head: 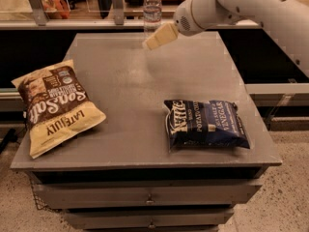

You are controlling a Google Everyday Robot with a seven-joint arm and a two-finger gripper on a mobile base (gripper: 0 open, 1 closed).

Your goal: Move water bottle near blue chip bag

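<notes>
The robot's gripper should close on the middle of the water bottle [152,6], well below the bottle's white cap.
The water bottle [152,9], clear with a white cap and a pale label band, stands upright at the far edge of the grey table [145,129]. The blue chip bag [205,123], navy with white lettering, lies flat at the front right. My gripper [154,40], with cream-coloured fingers, hangs on the white arm just in front of the bottle's lower part and slightly right of it, above the table's far middle. It holds nothing that I can see.
A larger yellow-and-brown chip bag [54,105] lies at the table's front left. A rail with metal posts [117,4] runs behind the table. Drawers [149,197] sit below the tabletop.
</notes>
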